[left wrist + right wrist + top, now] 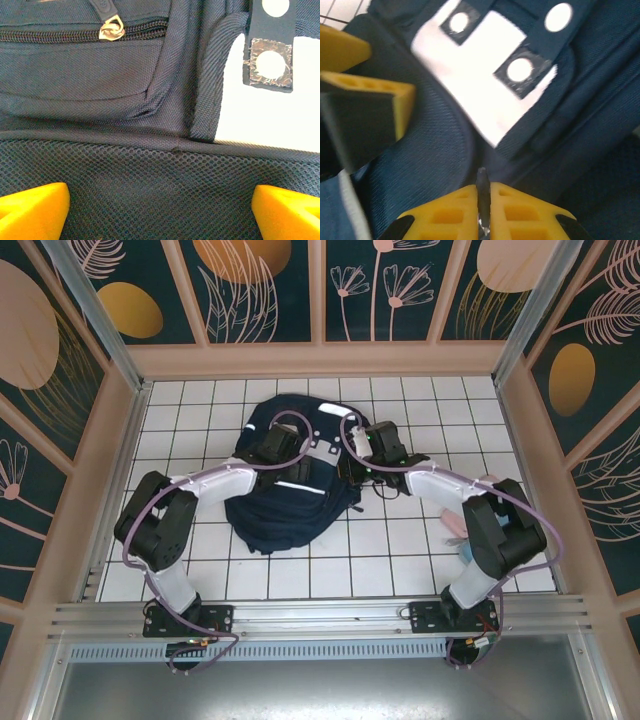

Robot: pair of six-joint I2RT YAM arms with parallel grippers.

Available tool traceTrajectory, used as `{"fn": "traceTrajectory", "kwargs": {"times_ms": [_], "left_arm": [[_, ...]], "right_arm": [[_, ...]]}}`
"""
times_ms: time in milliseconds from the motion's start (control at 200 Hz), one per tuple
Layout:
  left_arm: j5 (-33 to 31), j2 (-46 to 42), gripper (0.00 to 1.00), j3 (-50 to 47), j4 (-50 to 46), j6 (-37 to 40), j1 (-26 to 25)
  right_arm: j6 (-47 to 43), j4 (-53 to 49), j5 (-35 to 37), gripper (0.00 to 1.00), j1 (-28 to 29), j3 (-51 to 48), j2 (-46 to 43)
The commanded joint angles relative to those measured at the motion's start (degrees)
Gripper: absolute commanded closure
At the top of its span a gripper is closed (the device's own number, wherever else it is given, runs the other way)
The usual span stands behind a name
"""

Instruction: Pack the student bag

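Observation:
I will release the thin dark pull tab from my right gripper just below the near end of the bag's lower white stripe point(321, 505).
The student bag point(285, 505), dark navy with white stripes, lies flat in the middle of the tiled table. My left gripper point(276, 445) hovers over its upper left part. Its yellow fingertips point(45, 202) stand wide apart and open above the bag's black mesh point(160, 190), with nothing between them. My right gripper point(376, 445) is at the bag's upper right edge. In the right wrist view its jaws point(482, 200) are shut on a thin dark pull tab point(482, 180) of the bag. A yellow finger point(375, 92) of the left gripper shows at that view's left.
A metal zip slider point(111, 27) sits on a closed pocket zip. Grey-white patches point(270, 65) lie near the bag's top. Pink point(455, 530) and light blue point(466, 552) items rest by the right arm. Bare white tiles point(200, 540) surround the bag, and walls enclose the table.

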Motion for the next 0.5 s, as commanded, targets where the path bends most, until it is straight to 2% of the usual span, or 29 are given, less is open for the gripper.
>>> {"fn": "traceTrajectory", "kwargs": {"times_ms": [0,210,280,385,495], "left_arm": [[1.86,3.58,0.07,1.38,0.59,-1.06,0.49],[1.76,4.35,0.07,2.63,0.35,-0.85,0.45],[2.00,4.57,0.07,3.05,0.22,-0.76,0.45],[2.55,5.67,0.07,3.89,0.08,-0.80,0.52],[3.18,6.70,0.08,4.84,0.17,-0.89,0.46]], "right_arm": [[-0.31,2.53,-0.46,0.87,0.57,-1.00,-2.56],[-0.84,2.18,-1.45,0.91,0.57,-0.34,-1.88],[-1.85,2.99,-5.61,0.97,0.57,-0.99,-2.17],[-3.45,5.23,-11.51,0.97,2.33,-3.29,-4.15],[-4.47,7.07,-14.35,0.98,4.67,-5.68,-6.20]]}}
